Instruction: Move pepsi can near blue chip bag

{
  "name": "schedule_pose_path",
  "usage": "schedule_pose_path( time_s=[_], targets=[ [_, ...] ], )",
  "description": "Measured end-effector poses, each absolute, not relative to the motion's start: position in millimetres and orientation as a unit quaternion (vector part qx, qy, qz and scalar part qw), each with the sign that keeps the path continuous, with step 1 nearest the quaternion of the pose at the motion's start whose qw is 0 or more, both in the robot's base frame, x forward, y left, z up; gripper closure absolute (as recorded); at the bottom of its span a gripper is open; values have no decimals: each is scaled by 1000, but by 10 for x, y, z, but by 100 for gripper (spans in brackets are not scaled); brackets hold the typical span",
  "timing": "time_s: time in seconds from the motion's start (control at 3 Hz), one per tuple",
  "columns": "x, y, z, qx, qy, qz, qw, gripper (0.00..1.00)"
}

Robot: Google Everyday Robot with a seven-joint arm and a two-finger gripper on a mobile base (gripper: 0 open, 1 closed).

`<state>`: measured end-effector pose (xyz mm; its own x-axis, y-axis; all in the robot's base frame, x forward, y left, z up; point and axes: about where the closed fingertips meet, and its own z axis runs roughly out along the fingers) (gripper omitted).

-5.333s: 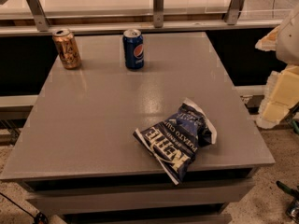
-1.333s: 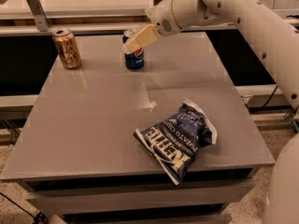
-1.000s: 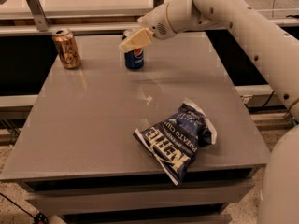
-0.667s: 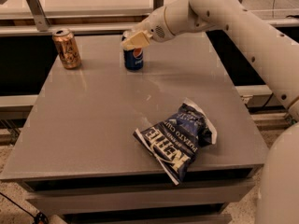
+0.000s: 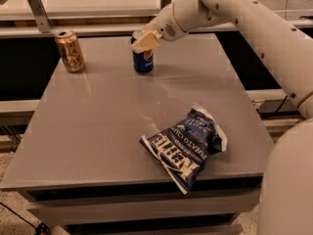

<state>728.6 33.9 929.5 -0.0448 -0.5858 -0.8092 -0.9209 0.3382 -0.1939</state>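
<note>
Next, my gripper sets the pepsi can down on the grey table (image 5: pixel 168 110) just behind the blue chip bag.
The pepsi can (image 5: pixel 143 62) stands upright at the back middle of the grey table (image 5: pixel 93 126). My gripper (image 5: pixel 145 40) reaches in from the right on the white arm and sits at the can's top, covering its upper part. The blue chip bag (image 5: pixel 188 143) lies flat near the table's front right, well apart from the can.
A gold-tan can (image 5: pixel 70 51) stands at the table's back left. A lighter counter with metal posts (image 5: pixel 39 6) runs behind the table. My white arm (image 5: pixel 254 28) spans the right side above the table's right edge.
The arm has come in from the right. The gripper has moved left and down to the pepsi can's top. The pepsi can has shifted slightly right; the bag and the gold-tan can have not moved.
</note>
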Motion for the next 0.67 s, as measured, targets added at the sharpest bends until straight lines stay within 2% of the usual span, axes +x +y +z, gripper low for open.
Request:
schedule_pose_path(
  time_s=[0.67],
  targets=[
    [6648, -104, 9739, -553, 666, 195, 462, 100]
  ],
)
